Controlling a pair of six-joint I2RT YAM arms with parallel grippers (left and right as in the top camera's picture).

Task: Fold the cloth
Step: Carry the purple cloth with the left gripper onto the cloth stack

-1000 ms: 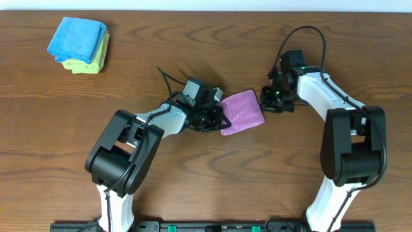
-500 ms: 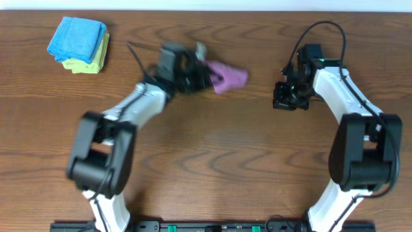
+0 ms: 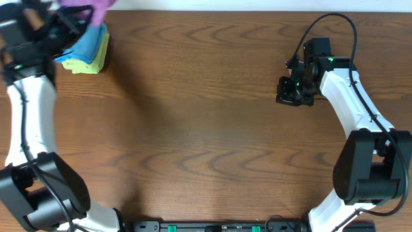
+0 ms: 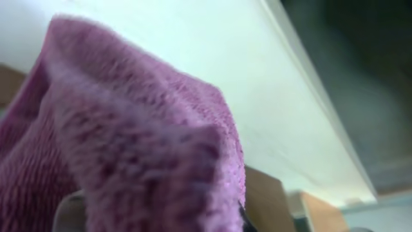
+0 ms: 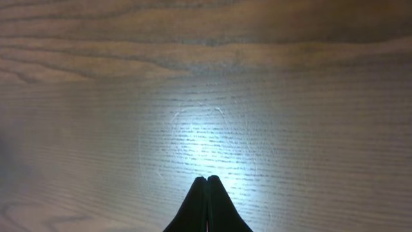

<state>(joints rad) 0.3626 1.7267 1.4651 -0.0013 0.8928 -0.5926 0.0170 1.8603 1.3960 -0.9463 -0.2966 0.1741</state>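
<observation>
The robot's left gripper will release the purple cloth on top of the blue folded cloth (image 3: 76,29) in the back corner.
The purple cloth (image 3: 90,10), folded small, hangs from my left gripper (image 3: 71,19) at the far left back of the table, right above the blue and yellow-green stack. It covers the left half of the left wrist view (image 4: 122,148) and hides the fingers there. My left gripper is shut on the cloth. My right gripper (image 3: 291,95) is shut and empty over bare wood at the right; its closed fingertips (image 5: 206,179) point at the table top. The cloth's white tag is not visible.
A bright blue folded cloth (image 3: 82,44) lies on a yellow-green folded cloth (image 3: 90,63) at the back left corner. The white wall runs along the table's back edge (image 3: 225,5).
My left gripper has carried the purple cloth from the table's middle to the far back left, over the blue and yellow-green stack. My right gripper has drawn back slightly to the right.
</observation>
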